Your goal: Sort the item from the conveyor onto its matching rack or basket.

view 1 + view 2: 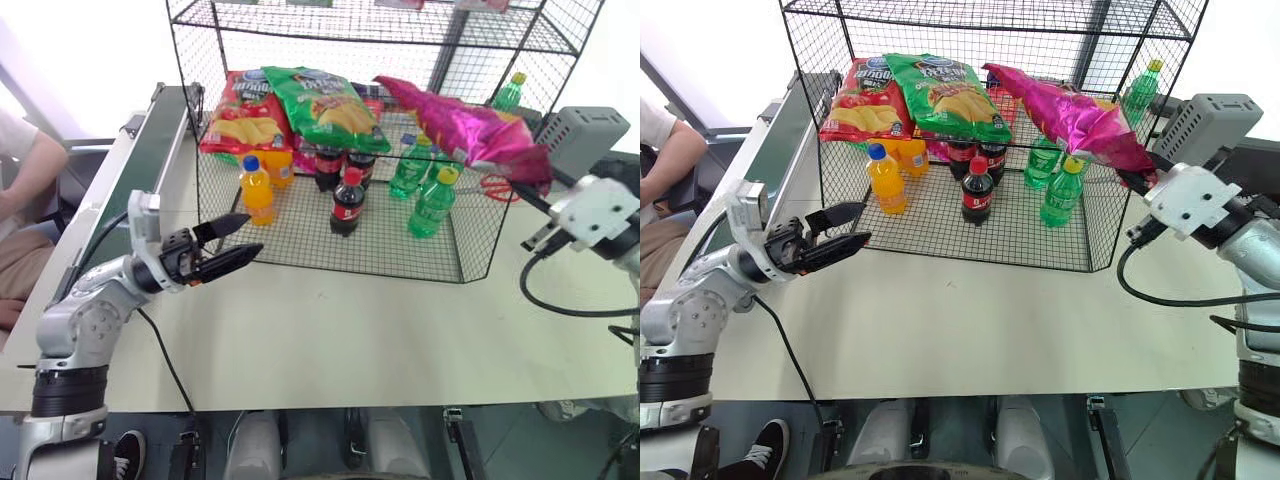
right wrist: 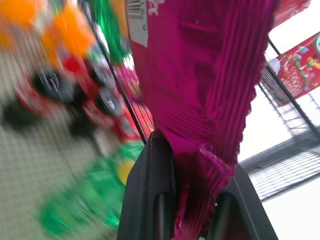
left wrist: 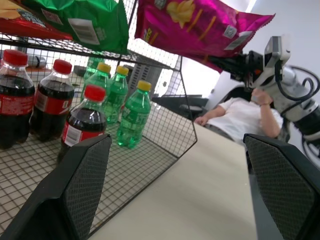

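The robot's right gripper needs to release the magenta-pink chip bag on the rack's middle level [image 1: 457, 116] above the green bottles.
The magenta-pink chip bag [image 1: 460, 125] slants from the middle tier of the black wire rack [image 1: 330, 262] out past its right front side. My right gripper [image 1: 532, 182] is shut on the bag's crimped end; the right wrist view shows the foil [image 2: 200, 90] pinched between the two fingers. At the left, my left gripper [image 1: 235, 240] stands open with nothing in it, in front of the rack's lower tier, and points toward the bottles. The conveyor [image 1: 140, 160], with its dark green belt, runs along the table's left edge behind that arm.
A red chip bag [image 1: 240, 110] and a green one [image 1: 325, 105] lie on the rack's middle tier. Orange [image 1: 256, 190], cola [image 1: 346, 203] and green [image 1: 432, 203] bottles stand below. A grey slatted box [image 1: 590, 130] sits at right. A person's arm [image 1: 25, 165] shows at left.
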Tool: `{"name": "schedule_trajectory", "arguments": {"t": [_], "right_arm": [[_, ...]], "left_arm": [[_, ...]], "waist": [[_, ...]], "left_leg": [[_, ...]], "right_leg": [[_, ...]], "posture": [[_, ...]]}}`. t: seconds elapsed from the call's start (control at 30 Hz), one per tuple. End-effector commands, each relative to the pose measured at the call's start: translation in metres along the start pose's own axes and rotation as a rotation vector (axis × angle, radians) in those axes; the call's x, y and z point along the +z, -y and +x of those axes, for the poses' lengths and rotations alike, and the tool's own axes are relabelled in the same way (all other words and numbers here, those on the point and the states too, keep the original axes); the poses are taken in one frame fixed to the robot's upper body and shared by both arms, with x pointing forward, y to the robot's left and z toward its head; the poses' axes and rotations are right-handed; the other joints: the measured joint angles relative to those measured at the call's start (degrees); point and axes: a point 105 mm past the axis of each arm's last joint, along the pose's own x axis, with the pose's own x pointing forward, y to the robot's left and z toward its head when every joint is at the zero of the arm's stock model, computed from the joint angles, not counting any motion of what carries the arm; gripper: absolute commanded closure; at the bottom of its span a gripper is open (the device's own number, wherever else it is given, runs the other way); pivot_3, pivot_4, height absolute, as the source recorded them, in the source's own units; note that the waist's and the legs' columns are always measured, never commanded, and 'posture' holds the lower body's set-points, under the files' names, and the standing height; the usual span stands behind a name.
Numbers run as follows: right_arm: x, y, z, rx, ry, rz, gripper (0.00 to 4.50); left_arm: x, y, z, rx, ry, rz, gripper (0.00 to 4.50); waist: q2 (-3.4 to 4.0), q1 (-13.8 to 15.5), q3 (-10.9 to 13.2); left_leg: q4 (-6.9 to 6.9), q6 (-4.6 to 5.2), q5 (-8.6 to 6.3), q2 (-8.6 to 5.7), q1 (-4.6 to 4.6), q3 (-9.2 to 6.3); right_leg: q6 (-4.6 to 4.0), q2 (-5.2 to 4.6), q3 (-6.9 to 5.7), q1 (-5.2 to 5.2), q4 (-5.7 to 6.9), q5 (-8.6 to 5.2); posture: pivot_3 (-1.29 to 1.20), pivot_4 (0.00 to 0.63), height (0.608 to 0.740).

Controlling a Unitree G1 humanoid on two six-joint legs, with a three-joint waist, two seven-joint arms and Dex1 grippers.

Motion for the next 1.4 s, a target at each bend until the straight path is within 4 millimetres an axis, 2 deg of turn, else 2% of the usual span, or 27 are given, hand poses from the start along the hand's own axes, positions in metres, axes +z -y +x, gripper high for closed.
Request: {"name": "schedule_trajectory", "arguments": {"t": [0.03,0.13,0.23,0.4,0.6,0.7,0.97,1.03,1.07,1.17,1.2,1.23,1.27,1.3,1.4], "right_arm": [[-0.002,0.018,0.001,-0.064,-0.040,-0.265,4.47],[-0.011,0.014,0.005,-0.062,-0.099,-0.360,4.47],[-0.019,0.006,0.015,-0.076,-0.140,-0.291,4.47],[-0.018,0.018,0.039,-0.185,-0.189,-0.243,4.47],[-0.022,0.015,0.065,-0.219,-0.236,-0.201,4.47],[-0.024,0.010,0.072,-0.197,-0.219,-0.162,4.47],[-0.034,0.018,0.076,-0.210,-0.247,-0.153,4.47],[-0.034,0.016,0.077,-0.205,-0.236,-0.109,3.42],[-0.032,0.014,0.078,-0.197,-0.229,-0.103,3.19],[-0.022,0.011,0.079,-0.180,-0.180,-0.055,1.63],[-0.020,0.010,0.078,-0.157,-0.175,-0.064,1.26],[-0.019,0.009,0.078,-0.145,-0.173,-0.062,0.65],[-0.018,0.011,0.076,-0.148,-0.168,-0.050,0.26],[-0.017,0.013,0.075,-0.150,-0.163,-0.042,0.12],[-0.013,0.013,0.071,-0.139,-0.132,0.059,0.12]], "left_arm": [[0.008,0.003,0.003,-0.011,0.012,0.076,0.00],[0.004,0.006,0.003,-0.019,-0.003,0.078,0.00],[0.001,0.007,0.005,-0.014,-0.002,0.088,0.00],[-0.004,0.007,0.007,0.004,-0.002,0.096,0.00],[-0.006,0.010,0.006,0.017,0.005,0.105,0.00],[-0.008,0.011,0.004,0.026,-0.003,0.110,0.00],[-0.010,0.012,0.000,0.049,-0.009,0.116,0.00],[-0.012,0.014,-0.001,0.048,-0.012,0.115,0.00],[-0.013,0.013,-0.001,0.051,-0.014,0.117,0.00],[-0.014,0.013,-0.002,0.054,-0.019,0.117,0.00],[-0.014,0.012,-0.002,0.055,-0.019,0.118,0.00],[-0.014,0.012,-0.002,0.057,-0.020,0.120,0.00],[-0.014,0.011,-0.002,0.058,-0.019,0.122,0.00],[-0.014,0.011,-0.002,0.059,-0.018,0.122,0.00],[-0.015,0.011,-0.001,0.058,-0.022,0.129,0.00]], "waist": [[0.01,-0.01,0.00],[0.00,-0.17,-0.01],[0.00,-0.44,-0.01],[0.01,-1.18,0.00],[0.01,-1.20,0.00],[0.01,-1.05,0.00],[0.01,-1.24,0.00],[0.01,-1.24,0.00],[0.01,-1.19,0.00],[0.02,-1.22,0.00],[0.02,-1.21,0.00],[0.02,-1.23,0.00],[0.01,-1.29,0.00],[0.01,-1.30,0.00],[0.01,-1.22,0.00]], "left_leg": [[0.00,-0.01,0.01,0.00,0.00,-0.01],[-0.02,-0.04,0.02,0.03,0.01,-0.02],[-0.02,-0.10,0.06,0.03,0.02,-0.01],[-0.01,-0.14,0.09,0.02,0.02,-0.03],[-0.04,-0.14,0.09,0.04,0.05,-0.05],[-0.03,-0.14,0.09,0.00,-0.02,-0.05],[-0.02,-0.12,0.08,0.00,0.00,-0.05],[0.00,-0.13,0.08,0.00,0.00,-0.03],[0.02,-0.12,0.08,0.00,0.00,-0.03],[0.01,-0.12,0.08,0.00,0.00,-0.04],[0.01,-0.12,0.08,0.01,-0.01,-0.04],[0.00,-0.12,0.08,0.01,0.00,-0.04],[-0.01,-0.12,0.08,0.02,0.00,-0.05],[-0.01,-0.11,0.08,0.03,0.01,-0.05],[-0.01,-0.11,0.08,0.03,0.02,-0.04]], "right_leg": [[0.00,0.00,0.00,0.00,0.00,0.00],[0.00,0.02,0.00,-0.01,0.03,0.00],[0.00,0.02,0.00,0.00,0.04,0.00],[0.00,0.01,0.00,0.00,0.06,0.00],[-0.01,0.02,0.01,0.00,0.09,0.00],[0.00,-0.03,-0.01,0.00,0.06,0.00],[0.00,-0.04,-0.01,0.00,0.08,0.01],[0.00,-0.05,-0.01,0.00,0.08,0.01],[0.00,-0.05,0.00,0.00,0.07,0.01],[0.00,-0.04,-0.01,0.00,0.08,0.01],[0.00,-0.04,-0.01,0.00,0.08,0.01],[0.00,-0.03,-0.01,0.00,0.08,0.01],[0.00,-0.03,-0.01,0.00,0.08,0.01],[0.00,-0.01,-0.01,0.00,0.08,0.01],[0.00,-0.01,-0.01,0.00,0.09,0.01]], "posture": [[0.00,0.150,0.740],[0.00,0.150,0.740],[0.00,0.150,0.740],[0.00,0.150,0.740],[0.00,0.150,0.740],[0.00,0.150,0.740],[0.00,0.150,0.740],[0.00,0.150,0.740],[0.00,0.150,0.740],[0.00,0.150,0.740],[0.00,0.150,0.740],[0.00,0.150,0.740],[0.00,0.150,0.740],[0.00,0.150,0.740],[0.00,0.150,0.740]]}}
